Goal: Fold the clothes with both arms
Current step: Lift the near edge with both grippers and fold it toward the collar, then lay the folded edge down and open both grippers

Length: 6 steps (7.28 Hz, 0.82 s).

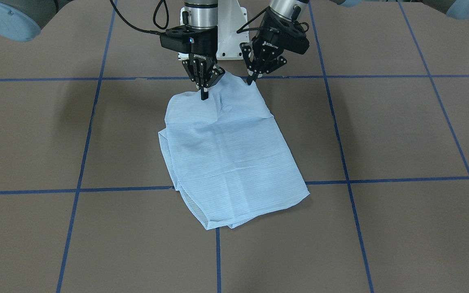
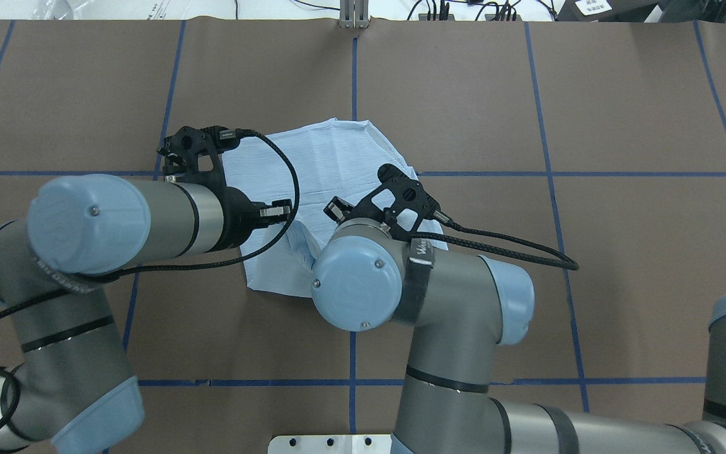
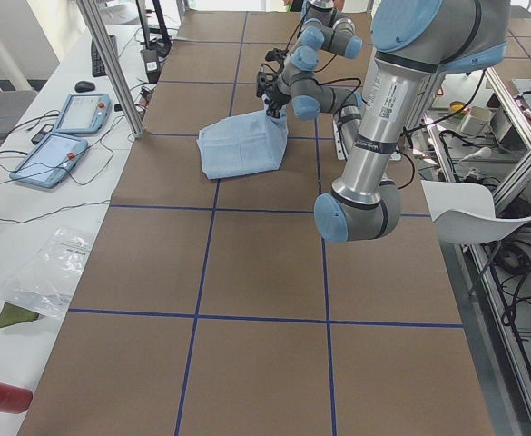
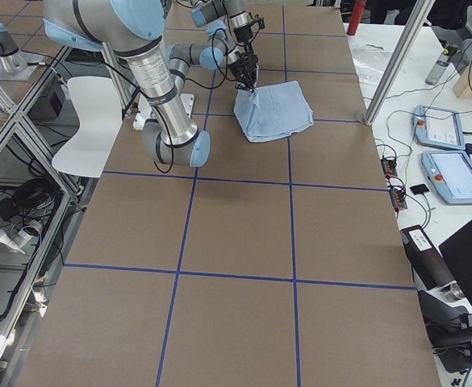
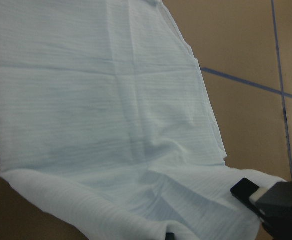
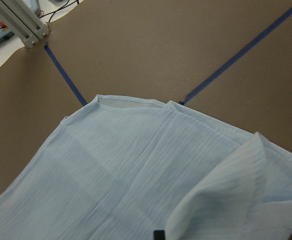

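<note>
I need to use my left gripper to let go of the raised shirt edge on the shirt's far corner (image 1: 308, 192) nearest the blue tape crossing.
The light-blue striped shirt (image 1: 226, 154) lies folded into a rough rectangle in the middle of the brown table, also seen from overhead (image 2: 338, 157). Its edge nearest the robot is lifted off the table. My right gripper (image 1: 204, 91) is shut on that raised edge, on the left of the front-facing view. My left gripper (image 1: 253, 79) pinches the other corner of the same edge, with its fingers drawn to a point. From overhead both grippers show past their wrists. The left wrist view shows the shirt (image 5: 101, 110) and one fingertip (image 5: 248, 190) against the cloth. Cloth fills the lower part of the right wrist view.
Blue tape lines (image 1: 218, 260) divide the table into squares. The white pedestal base (image 1: 230, 40) stands just behind the grippers. A metal post (image 3: 111, 64) and two tablets (image 3: 65, 136) sit along the far side table. A white chair (image 3: 469, 213) stands beside the robot.
</note>
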Each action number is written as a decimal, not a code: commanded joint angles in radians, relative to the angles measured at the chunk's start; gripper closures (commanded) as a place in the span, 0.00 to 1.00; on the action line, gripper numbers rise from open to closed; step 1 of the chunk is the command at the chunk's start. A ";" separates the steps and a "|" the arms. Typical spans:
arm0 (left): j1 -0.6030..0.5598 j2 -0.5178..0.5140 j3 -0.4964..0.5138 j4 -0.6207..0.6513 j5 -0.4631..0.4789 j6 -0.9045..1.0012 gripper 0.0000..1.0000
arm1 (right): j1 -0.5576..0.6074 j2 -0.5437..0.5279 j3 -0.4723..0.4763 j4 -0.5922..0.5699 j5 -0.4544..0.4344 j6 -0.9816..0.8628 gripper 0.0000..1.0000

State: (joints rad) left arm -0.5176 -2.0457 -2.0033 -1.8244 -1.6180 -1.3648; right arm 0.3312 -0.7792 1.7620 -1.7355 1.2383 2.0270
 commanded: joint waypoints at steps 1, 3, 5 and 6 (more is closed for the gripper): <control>-0.079 -0.062 0.159 -0.021 0.001 0.086 1.00 | 0.067 0.104 -0.290 0.217 0.007 -0.094 1.00; -0.120 -0.083 0.318 -0.132 0.004 0.108 1.00 | 0.116 0.132 -0.383 0.301 0.058 -0.140 1.00; -0.145 -0.099 0.426 -0.206 0.006 0.136 1.00 | 0.147 0.149 -0.454 0.359 0.085 -0.160 1.00; -0.154 -0.108 0.457 -0.208 0.006 0.136 1.00 | 0.158 0.208 -0.574 0.414 0.087 -0.166 1.00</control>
State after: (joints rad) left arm -0.6593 -2.1431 -1.5945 -2.0165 -1.6125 -1.2344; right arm 0.4739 -0.6209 1.2988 -1.3799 1.3179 1.8693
